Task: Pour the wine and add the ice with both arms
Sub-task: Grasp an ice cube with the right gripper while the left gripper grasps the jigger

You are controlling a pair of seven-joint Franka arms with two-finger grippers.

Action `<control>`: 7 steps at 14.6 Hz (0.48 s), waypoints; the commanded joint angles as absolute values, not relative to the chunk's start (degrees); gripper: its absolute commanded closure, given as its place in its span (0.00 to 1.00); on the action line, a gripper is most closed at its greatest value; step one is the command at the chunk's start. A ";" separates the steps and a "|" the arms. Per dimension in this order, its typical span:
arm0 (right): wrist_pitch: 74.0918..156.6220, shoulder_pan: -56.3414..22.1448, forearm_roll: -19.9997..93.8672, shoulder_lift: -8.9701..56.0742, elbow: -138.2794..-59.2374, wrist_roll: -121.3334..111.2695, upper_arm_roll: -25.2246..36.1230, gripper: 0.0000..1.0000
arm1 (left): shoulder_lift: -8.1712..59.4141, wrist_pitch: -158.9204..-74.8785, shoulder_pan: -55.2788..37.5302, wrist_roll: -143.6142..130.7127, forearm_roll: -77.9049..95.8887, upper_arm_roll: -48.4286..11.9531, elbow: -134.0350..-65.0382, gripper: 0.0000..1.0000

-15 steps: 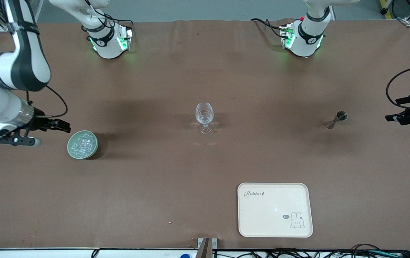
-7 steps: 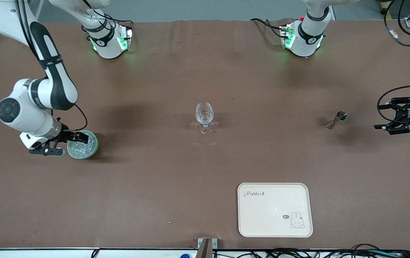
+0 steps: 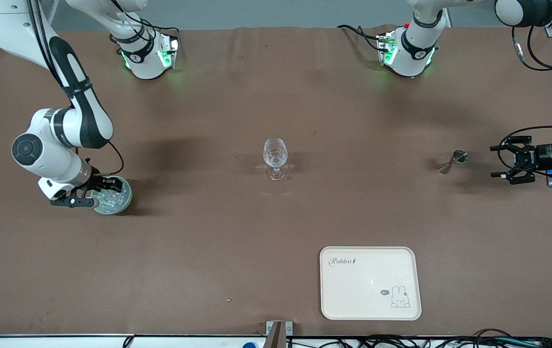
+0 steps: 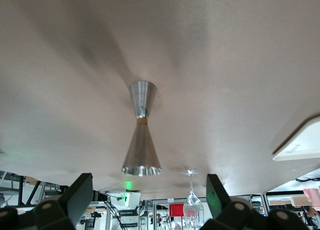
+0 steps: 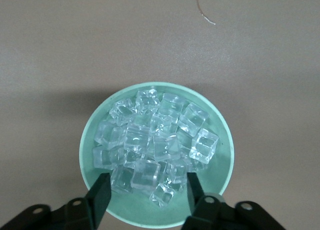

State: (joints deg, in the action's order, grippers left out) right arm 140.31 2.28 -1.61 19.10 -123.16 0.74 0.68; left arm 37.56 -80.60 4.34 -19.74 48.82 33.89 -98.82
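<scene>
Next, my left gripper goes to the steel jigger's narrow middle [image 3: 451,162] [image 4: 142,121], between its two cups, and closes there.
A clear stemmed wine glass [image 3: 275,157] stands at the table's middle. A green bowl [image 3: 126,198] holds the ice [image 3: 113,197], a heap of small clear cubes. My right gripper [image 3: 98,192] is open just over the bowl. In the right wrist view its fingers [image 5: 102,190] straddle cubes of the ice [image 5: 155,145] inside the bowl [image 5: 95,130]. A steel jigger [image 3: 453,161] stands toward the left arm's end. My left gripper [image 3: 499,161] is open, level with the jigger and apart from it. The left wrist view shows the jigger [image 4: 141,135] and the glass [image 4: 191,205] between the spread jaws.
A cream tray [image 3: 370,282] with a rabbit print lies nearer to the front camera than the jigger; its corner shows in the left wrist view [image 4: 300,145]. Cables trail by the left arm's wrist.
My right gripper has moved from beside the bowl to over the ice. My left gripper has swung in from the table's end toward the jigger.
</scene>
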 commanded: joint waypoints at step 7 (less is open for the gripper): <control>142.91 1.76 -2.37 20.48 -124.19 1.05 0.53 0.45 | 38.76 -90.96 1.85 -9.84 53.42 34.10 -111.08 0.00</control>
State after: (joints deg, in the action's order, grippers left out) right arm 142.15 2.21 -1.63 20.91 -123.38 0.73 0.60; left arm 39.43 -88.82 3.21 -10.37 50.91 33.67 -108.31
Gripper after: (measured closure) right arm 0.423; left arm 0.000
